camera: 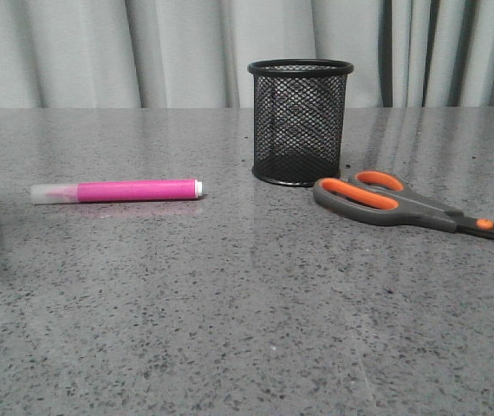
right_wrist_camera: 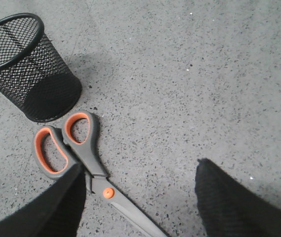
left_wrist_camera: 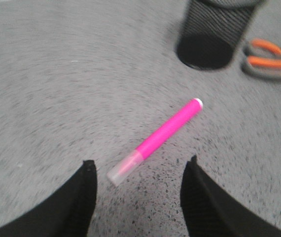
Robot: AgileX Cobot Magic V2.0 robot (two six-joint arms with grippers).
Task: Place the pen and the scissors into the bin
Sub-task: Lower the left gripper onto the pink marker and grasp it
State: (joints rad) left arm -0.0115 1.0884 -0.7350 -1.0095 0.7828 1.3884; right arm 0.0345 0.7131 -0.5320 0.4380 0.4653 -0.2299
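Note:
The pink pen is next for my left gripper, which should go to it and close on the middle of its body (camera: 126,191) (left_wrist_camera: 162,135), beyond the pen's whitish cap.
The pink pen (camera: 121,191) lies flat at the left of the grey table, its whitish cap pointing left. The black mesh bin (camera: 300,120) stands upright at the middle back. The scissors (camera: 407,204) lie shut to the right of the bin, handles toward it. In the left wrist view my left gripper (left_wrist_camera: 139,169) is open above the table, the pen (left_wrist_camera: 158,139) just ahead of its fingers. In the right wrist view my right gripper (right_wrist_camera: 140,170) is open over the scissors (right_wrist_camera: 84,158), whose pivot lies by one finger. Only a blurred part of my left gripper shows in the front view, at the left edge.
The speckled grey table (camera: 247,329) runs back to a pale curtain (camera: 178,48). The bin (right_wrist_camera: 29,69) stands close beside the scissor handles in the right wrist view. The bin (left_wrist_camera: 214,29) and the scissor handles (left_wrist_camera: 268,59) show beyond the pen in the left wrist view.

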